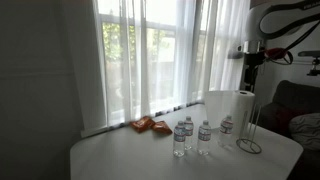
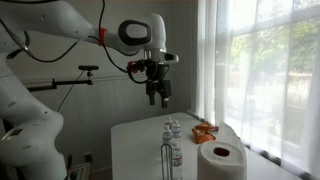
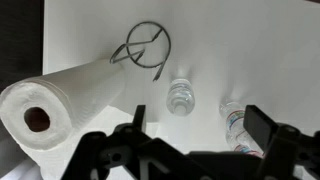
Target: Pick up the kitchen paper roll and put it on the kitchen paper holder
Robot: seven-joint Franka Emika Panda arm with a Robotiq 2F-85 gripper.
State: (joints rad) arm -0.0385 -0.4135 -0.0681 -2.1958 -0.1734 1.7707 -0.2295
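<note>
The top edge (image 1: 247,93) (image 3: 19,104) of the kitchen paper roll, beside its centre hole and toward the dark sofa, is the next place my gripper should go to and close on.
The kitchen paper roll (image 3: 50,100) is a wide white cylinder standing upright on the white table; it shows in both exterior views (image 1: 243,108) (image 2: 220,161). The kitchen paper holder (image 3: 148,42), a thin wire stand with a round ring base, stands bare next to the roll, also seen in both exterior views (image 1: 251,138) (image 2: 166,160). My gripper (image 3: 200,130) is open and empty, high above the table, in both exterior views (image 1: 250,62) (image 2: 158,96). It hovers over the water bottles, apart from the roll.
Several small clear water bottles (image 3: 180,97) (image 1: 190,135) (image 2: 173,135) stand in a group beside the holder. An orange packet (image 1: 148,125) (image 2: 205,130) lies near the window curtain. The table edge (image 3: 45,40) is close to the roll. A dark sofa (image 1: 295,110) stands beyond the table.
</note>
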